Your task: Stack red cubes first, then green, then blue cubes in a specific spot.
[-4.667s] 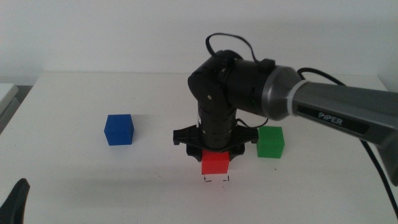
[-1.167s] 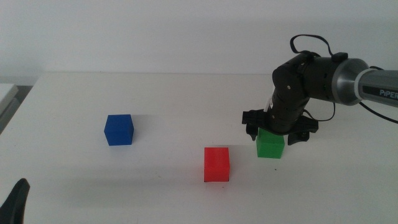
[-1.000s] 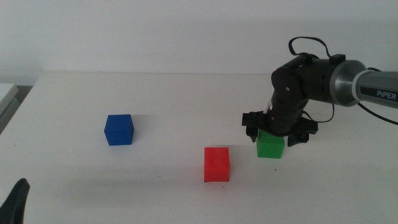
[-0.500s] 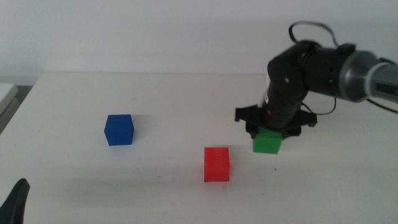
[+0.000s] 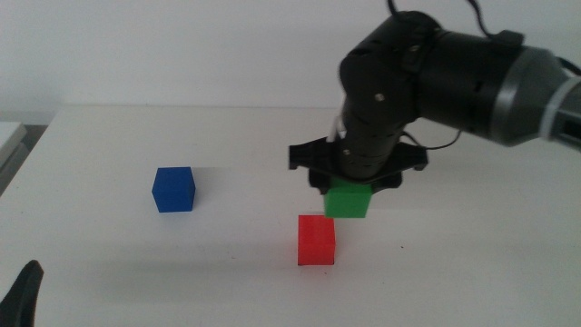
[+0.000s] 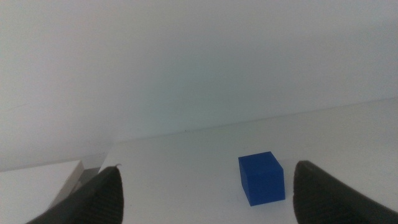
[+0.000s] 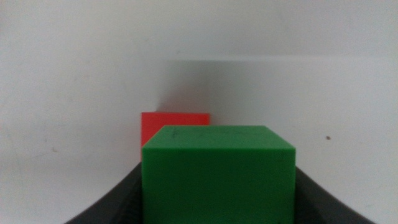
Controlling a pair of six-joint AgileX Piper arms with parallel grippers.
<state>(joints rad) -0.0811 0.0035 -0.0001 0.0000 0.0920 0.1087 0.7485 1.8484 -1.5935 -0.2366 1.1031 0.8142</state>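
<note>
The robot's right gripper needs to release the green cube squarely on the top side of the red cube (image 5: 318,225) (image 7: 175,144).
The red cube (image 5: 317,240) rests on the white table near the front middle; the marks of the specific spot are hidden beneath it. My right gripper (image 5: 349,193) is shut on the green cube (image 5: 349,201), which hangs in the air just right of and slightly above the red cube. The right wrist view has the green cube (image 7: 217,174) filling the space between the jaws, the red cube (image 7: 174,124) showing beyond it. The blue cube (image 5: 174,189) sits alone on the left. My left gripper (image 6: 205,214) waits open at the front left corner, facing the blue cube (image 6: 262,178).
The right arm's thick dark body (image 5: 436,73) reaches in from the upper right over the table. A pale object (image 5: 9,136) lies past the table's left edge. The left gripper's tip (image 5: 20,295) shows at the bottom left.
The right gripper closed on the green cube at the right, lifted it off the table and carried it left toward the red cube. Red and blue cubes stayed put.
</note>
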